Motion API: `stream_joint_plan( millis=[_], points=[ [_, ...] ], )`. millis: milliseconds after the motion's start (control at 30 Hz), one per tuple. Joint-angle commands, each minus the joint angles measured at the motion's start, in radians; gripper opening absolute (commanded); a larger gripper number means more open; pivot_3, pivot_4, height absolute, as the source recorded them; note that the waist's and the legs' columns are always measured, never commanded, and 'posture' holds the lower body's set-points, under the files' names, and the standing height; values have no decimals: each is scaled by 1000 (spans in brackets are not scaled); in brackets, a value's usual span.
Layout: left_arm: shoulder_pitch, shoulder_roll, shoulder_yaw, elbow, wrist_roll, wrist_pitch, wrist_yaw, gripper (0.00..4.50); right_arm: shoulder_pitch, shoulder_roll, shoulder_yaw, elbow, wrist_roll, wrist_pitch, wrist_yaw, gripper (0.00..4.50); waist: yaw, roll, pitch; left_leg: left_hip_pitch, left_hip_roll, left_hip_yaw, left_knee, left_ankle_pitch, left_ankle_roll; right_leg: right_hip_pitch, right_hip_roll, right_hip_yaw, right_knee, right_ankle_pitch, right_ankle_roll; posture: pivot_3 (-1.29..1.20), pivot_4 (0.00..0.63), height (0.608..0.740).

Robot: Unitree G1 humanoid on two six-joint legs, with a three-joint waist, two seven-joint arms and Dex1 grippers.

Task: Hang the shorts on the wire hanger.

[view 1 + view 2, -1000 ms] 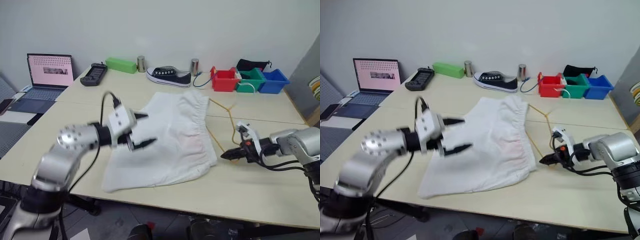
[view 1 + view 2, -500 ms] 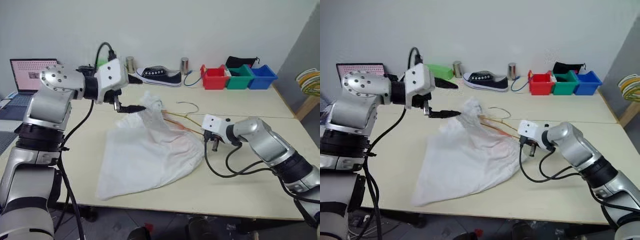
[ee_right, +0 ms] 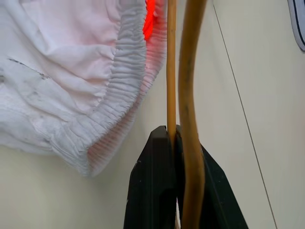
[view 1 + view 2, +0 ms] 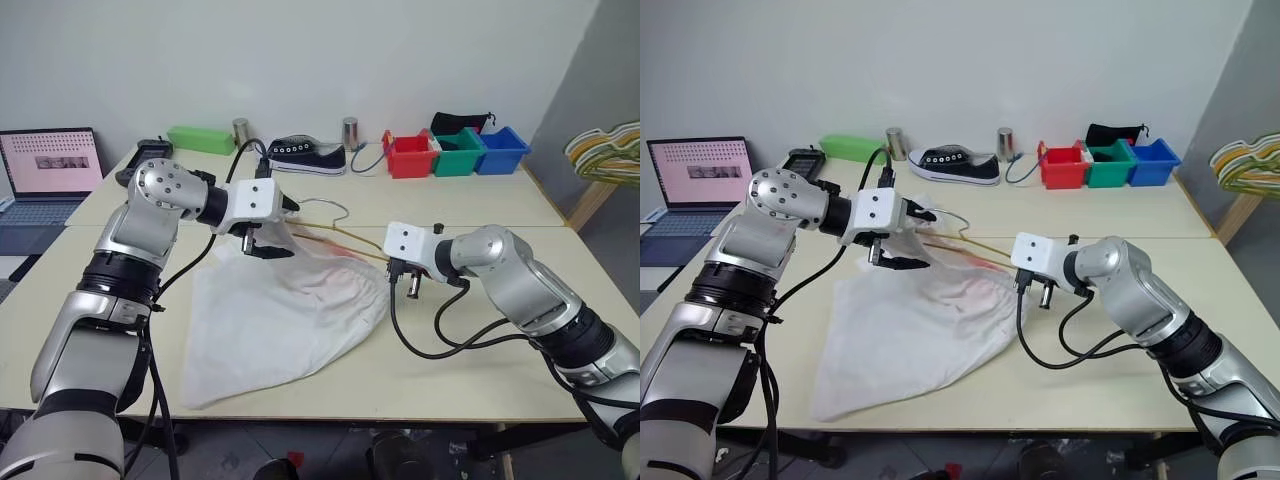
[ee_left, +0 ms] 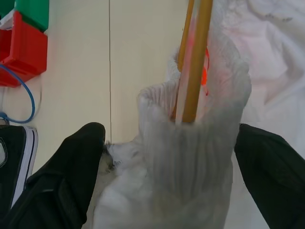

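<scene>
I see the waistband's near end lying off the hanger that my right gripper holds, so next I pinch waistband and hanger together (image 5: 188,131) with my left gripper to free my right gripper.
The white shorts (image 4: 285,315) lie bunched on the table, their gathered waistband (image 5: 190,157) lifted at the far end. The thin tan wire hanger (image 4: 352,246) runs into that waistband, and its hook (image 4: 338,206) sticks out behind. My left gripper (image 4: 279,230) is open, with a black finger (image 5: 71,171) on each side of the bunched waistband. My right gripper (image 4: 402,280) is shut on the wire hanger (image 3: 170,71) just right of the shorts, and holds it up off the table.
Along the table's far edge stand a laptop (image 4: 50,160), a green box (image 4: 200,138), a black shoe (image 4: 305,155) and red, green and blue bins (image 4: 455,155). Multicoloured hangers (image 4: 605,150) hang at the right.
The shorts lay flat with the hanger beside them; now the wire is inside the raised waistband. My right gripper moved left with the hanger. My left gripper moved down to around the waistband.
</scene>
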Motion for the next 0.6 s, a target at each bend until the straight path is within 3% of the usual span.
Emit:
stream_joint_plan(
  millis=[33,400,600],
  points=[
    [-30,-3,3,3,20,-25,3,3456,-52,7,-21,-69,-26,0,1,0,-8,0,0,0,0,0,0,0,0,0,0,0,0,0,0,-293,0,740],
    [-28,3,4,15,54,-17,-11,1040,-76,22,-29,-82,-41,26,10,0,-20,0,-1,0,0,-2,0,1,0,0,0,-1,2,0,0,-298,6,740],
    [-45,3,10,42,63,-28,-9,20,-88,20,-35,-96,-39,46,22,0,-27,0,-1,0,0,-3,0,1,0,0,0,-1,3,0,0,-298,6,740]
  ],
)
